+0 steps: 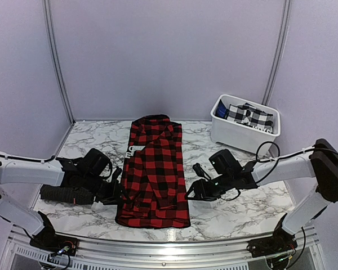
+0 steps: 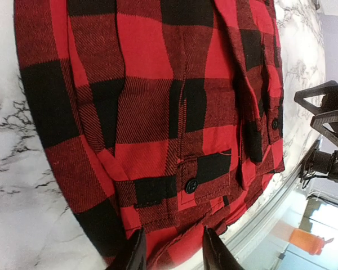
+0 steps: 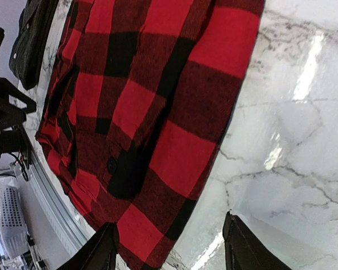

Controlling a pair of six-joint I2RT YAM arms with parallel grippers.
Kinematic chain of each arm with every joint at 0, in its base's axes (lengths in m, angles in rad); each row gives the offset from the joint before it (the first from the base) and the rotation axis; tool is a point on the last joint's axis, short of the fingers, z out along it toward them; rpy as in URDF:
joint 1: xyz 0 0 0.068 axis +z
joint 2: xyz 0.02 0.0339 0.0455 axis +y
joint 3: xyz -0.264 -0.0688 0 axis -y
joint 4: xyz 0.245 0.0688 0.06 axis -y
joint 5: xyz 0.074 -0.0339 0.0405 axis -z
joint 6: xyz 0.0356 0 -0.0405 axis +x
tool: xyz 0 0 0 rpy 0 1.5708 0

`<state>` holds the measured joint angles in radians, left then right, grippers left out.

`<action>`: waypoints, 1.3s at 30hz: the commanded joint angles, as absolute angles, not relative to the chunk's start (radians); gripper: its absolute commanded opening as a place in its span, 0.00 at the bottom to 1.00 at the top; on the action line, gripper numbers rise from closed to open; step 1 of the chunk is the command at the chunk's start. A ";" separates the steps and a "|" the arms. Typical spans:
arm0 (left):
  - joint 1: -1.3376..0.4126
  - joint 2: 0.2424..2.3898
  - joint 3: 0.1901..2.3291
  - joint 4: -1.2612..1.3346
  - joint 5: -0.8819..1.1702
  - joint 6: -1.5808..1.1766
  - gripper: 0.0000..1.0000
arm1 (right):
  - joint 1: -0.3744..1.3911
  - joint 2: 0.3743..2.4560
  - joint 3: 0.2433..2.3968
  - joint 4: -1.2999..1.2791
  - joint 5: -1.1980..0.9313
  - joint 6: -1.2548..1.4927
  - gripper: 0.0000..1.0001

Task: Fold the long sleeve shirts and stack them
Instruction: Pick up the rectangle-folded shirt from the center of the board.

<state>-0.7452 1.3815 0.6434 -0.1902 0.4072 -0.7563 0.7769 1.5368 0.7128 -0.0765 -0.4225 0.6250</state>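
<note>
The side edge of the flannel shirt lies beyond the left gripper's fingers, so the robot should open that gripper and pinch the layers [image 2: 112, 236] along that edge before folding the shirt's hem up.
The red-and-black flannel shirt [image 1: 155, 169] lies flat in a long narrow strip down the middle of the marble table, collar at the far end. It fills most of the left wrist view [image 2: 158, 101] and about the left half of the right wrist view [image 3: 146, 101]. My left gripper [image 1: 117, 192] is at its lower left edge, jaws partly apart over the hem [image 2: 174, 256], not clamped. My right gripper [image 1: 190, 194] is partly open at the lower right edge, straddling shirt edge and bare table [image 3: 172, 250]. A dark folded cloth [image 1: 62, 194], likely the black shirt, lies under my left arm.
A white bin [image 1: 245, 135] at the back right holds black-and-white checked cloth [image 1: 250, 115]. The table's metal front rail [image 1: 169, 244] runs just below the shirt's hem. Grey walls close the back and sides.
</note>
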 commanded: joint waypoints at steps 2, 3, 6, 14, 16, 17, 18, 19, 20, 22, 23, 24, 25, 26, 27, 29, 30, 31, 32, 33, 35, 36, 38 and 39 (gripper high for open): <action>-0.729 1.344 0.602 -0.302 0.308 -0.743 0.42 | 0.806 1.492 0.649 0.020 -0.480 0.710 0.62; -0.723 1.348 0.598 -0.302 0.310 -0.738 0.44 | 0.808 1.489 0.633 0.043 -0.484 0.731 0.64; -0.706 1.357 0.597 -0.298 0.325 -0.713 0.52 | 0.814 1.479 0.595 0.085 -0.487 0.777 0.67; -0.692 1.407 0.565 -0.221 0.395 -0.694 0.55 | 0.820 1.500 0.572 0.140 -0.483 0.846 0.72; -0.692 1.419 0.560 -0.210 0.395 -0.697 0.54 | 0.821 1.518 0.570 0.168 -0.493 0.870 0.72; -0.692 1.423 0.558 -0.202 0.395 -0.698 0.54 | 0.821 1.526 0.567 0.184 -0.499 0.881 0.71; -0.692 1.428 0.555 -0.194 0.398 -0.702 0.53 | 0.821 1.535 0.565 0.196 -0.503 0.891 0.70; -0.693 1.432 0.552 -0.183 0.399 -0.708 0.53 | 0.821 1.543 0.565 0.206 -0.505 0.898 0.70; -0.693 1.437 0.548 -0.171 0.405 -0.714 0.52 | 0.821 1.552 0.567 0.212 -0.509 0.903 0.69; -0.695 1.450 0.539 -0.143 0.417 -0.726 0.49 | 0.821 1.571 0.578 0.219 -0.513 0.909 0.67; -0.697 1.455 0.536 -0.132 0.421 -0.732 0.48 | 0.821 1.580 0.584 0.221 -0.515 0.912 0.67; -0.700 1.461 0.533 -0.123 0.424 -0.741 0.47 | 0.820 1.587 0.588 0.225 -0.517 0.915 0.66; -0.705 1.465 0.532 -0.114 0.427 -0.747 0.45 | 0.820 1.595 0.593 0.227 -0.518 0.916 0.66; -0.711 1.467 0.532 -0.108 0.428 -0.753 0.44 | 0.820 1.599 0.597 0.227 -0.517 0.919 0.65; -0.717 1.468 0.533 -0.100 0.427 -0.760 0.43 | 0.820 1.601 0.599 0.220 -0.516 0.918 0.65; -0.730 1.475 0.532 -0.084 0.430 -0.775 0.40 | 0.820 1.600 0.609 0.189 -0.506 0.904 0.64; -0.737 1.476 0.535 -0.076 0.434 -0.782 0.39 | 0.817 1.598 0.615 0.170 -0.503 0.892 0.64; -0.745 1.478 0.538 -0.067 0.437 -0.787 0.38 | 0.812 1.595 0.624 0.149 -0.502 0.881 0.64; -0.752 1.480 0.540 -0.062 0.439 -0.792 0.37 | 0.806 1.591 0.630 0.130 -0.502 0.871 0.64; -0.761 1.479 0.544 -0.058 0.442 -0.797 0.36 | 0.800 1.587 0.633 0.117 -0.502 0.865 0.64; -0.778 1.481 0.551 -0.055 0.444 -0.803 0.35 | 0.792 1.583 0.637 0.099 -0.503 0.854 0.64; -0.782 1.480 0.554 -0.054 0.445 -0.806 0.34 | 0.792 1.586 0.639 0.093 -0.507 0.852 0.64; -0.794 1.479 0.552 -0.051 0.445 -0.815 0.33 | 0.794 1.596 0.635 0.100 -0.518 0.859 0.64; -0.796 1.476 0.551 -0.051 0.445 -0.818 0.32 | 0.797 1.599 0.629 0.111 -0.523 0.869 0.64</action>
<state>-0.7757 1.4597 0.5644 -0.0414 0.4370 -0.7982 0.7998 1.5845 0.6117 0.1493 -0.5156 0.8776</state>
